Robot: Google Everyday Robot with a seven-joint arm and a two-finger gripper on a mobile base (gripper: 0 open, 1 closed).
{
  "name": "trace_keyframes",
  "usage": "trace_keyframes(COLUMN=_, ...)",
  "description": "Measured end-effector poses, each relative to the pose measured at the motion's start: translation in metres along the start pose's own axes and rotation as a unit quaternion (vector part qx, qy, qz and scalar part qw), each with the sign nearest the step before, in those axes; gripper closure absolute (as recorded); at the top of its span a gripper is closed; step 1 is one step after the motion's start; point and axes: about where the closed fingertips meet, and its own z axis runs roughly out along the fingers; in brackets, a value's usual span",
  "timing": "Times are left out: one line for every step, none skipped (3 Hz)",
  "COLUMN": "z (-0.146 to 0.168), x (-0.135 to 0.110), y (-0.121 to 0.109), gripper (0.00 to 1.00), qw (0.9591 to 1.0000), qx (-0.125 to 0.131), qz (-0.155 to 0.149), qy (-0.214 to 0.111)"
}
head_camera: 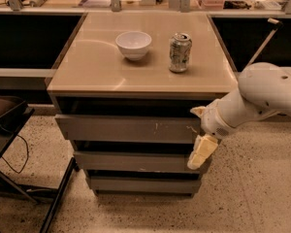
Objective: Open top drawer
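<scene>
The robot's gripper will next go to the top drawer's top edge [187,118], below the soda can, and close there.
The top drawer [128,128] is the widest grey front panel under the tan cabinet top, with small pale scratch marks near its right end. A dark gap shows above it. My gripper [200,131] is at the panel's right end on a white arm coming in from the right. It is open: one pale finger [199,111] sits just above the panel's top edge and the other finger [202,152] hangs below it, in front of the second drawer. I cannot tell whether the fingers touch the panel.
Two narrower grey drawer fronts [136,161] lie below the top drawer. A white bowl [133,44] and a soda can [180,52] stand on the cabinet top [87,72]. A dark chair and its legs [19,149] stand at the left on the speckled floor.
</scene>
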Motion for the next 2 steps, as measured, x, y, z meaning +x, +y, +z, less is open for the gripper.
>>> trace_keyframes(z=0.017, x=-0.003, y=0.006, gripper=0.00, qw=0.9972, qx=0.048, qz=-0.012, qy=0.056)
trace_keyframes(z=0.036, x=0.016, y=0.010, gripper=0.00, qw=0.9939, qx=0.070, qz=-0.004, qy=0.086)
